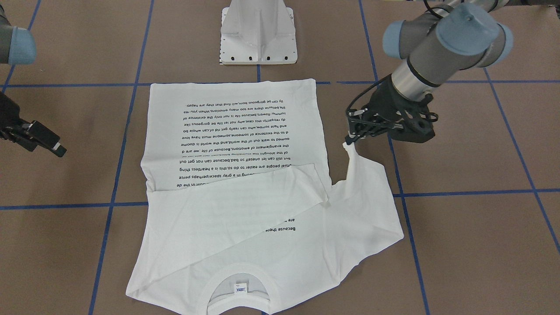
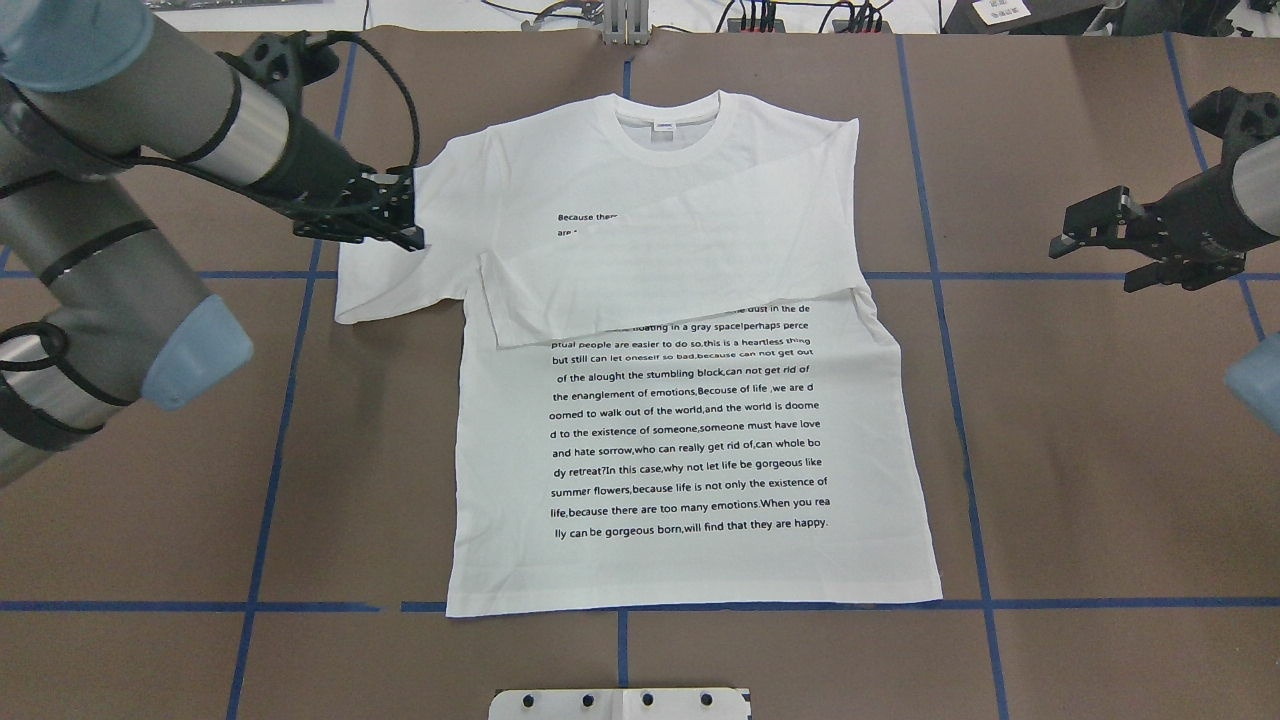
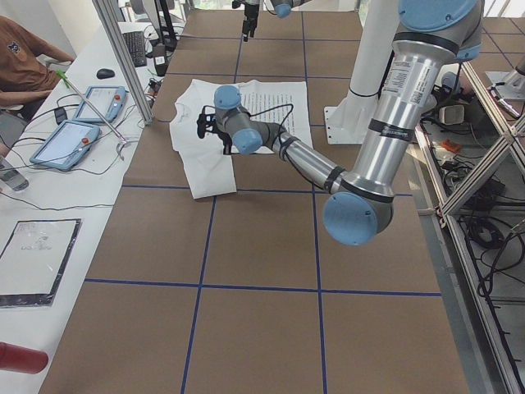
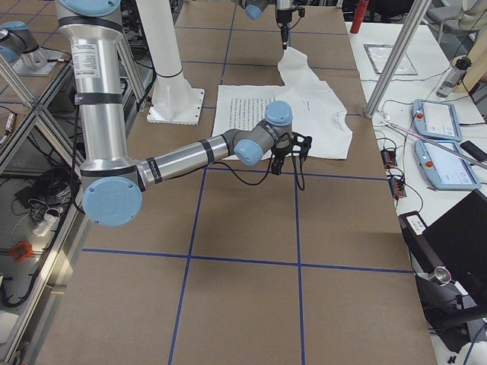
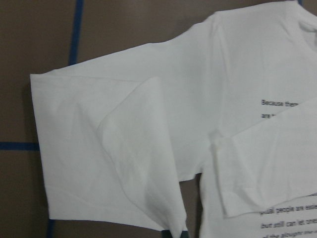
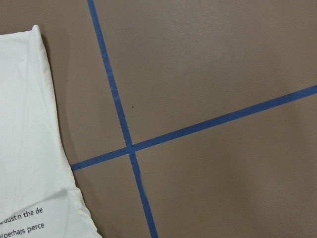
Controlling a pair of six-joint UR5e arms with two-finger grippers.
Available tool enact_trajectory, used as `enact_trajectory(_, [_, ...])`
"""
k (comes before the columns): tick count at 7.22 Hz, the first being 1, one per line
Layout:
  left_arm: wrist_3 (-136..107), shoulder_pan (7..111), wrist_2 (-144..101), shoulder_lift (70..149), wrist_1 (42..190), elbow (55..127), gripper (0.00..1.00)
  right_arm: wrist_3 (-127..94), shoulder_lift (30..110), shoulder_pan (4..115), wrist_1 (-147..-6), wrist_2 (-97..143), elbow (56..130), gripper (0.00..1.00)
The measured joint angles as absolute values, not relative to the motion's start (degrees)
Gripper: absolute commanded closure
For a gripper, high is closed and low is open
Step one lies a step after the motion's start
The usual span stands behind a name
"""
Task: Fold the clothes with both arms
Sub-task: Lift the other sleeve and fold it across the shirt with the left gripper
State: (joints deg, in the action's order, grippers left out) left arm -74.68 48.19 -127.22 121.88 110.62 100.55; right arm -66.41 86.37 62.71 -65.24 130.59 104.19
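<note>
I need to use my left gripper to let go of the sleeve edge on the T-shirt's blank part point(image 1: 168, 146) next to the text, toward my right gripper.
The white T-shirt point(image 2: 690, 450) lies flat with its text side up, collar point(image 2: 672, 108) at the far edge; it also shows in the front view point(image 1: 236, 131). Its right sleeve point(image 2: 680, 270) is folded across the chest. My left gripper point(image 2: 405, 215) is shut on the edge of the left sleeve point(image 2: 400, 290) and holds that edge high above the table, as the front view point(image 1: 350, 141) and the left wrist view point(image 5: 148, 163) show. My right gripper point(image 2: 1085, 262) is open and empty, well to the right of the shirt, also seen in the front view point(image 1: 52, 146).
Brown table cover point(image 2: 1050, 480) with a blue tape grid. The white pedestal base point(image 1: 258, 35) stands at the robot's side of the shirt's hem. Tablets and cables point(image 3: 82, 123) lie on the white side table past the far edge.
</note>
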Motion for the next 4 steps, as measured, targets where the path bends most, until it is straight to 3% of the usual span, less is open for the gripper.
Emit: enact_trajectory(4, [-91.8, 35.8, -112.9, 145.1, 115.5, 82.4, 1.0, -64.9, 86.9, 63.4, -65.3, 130.1, 103.6, 0.0])
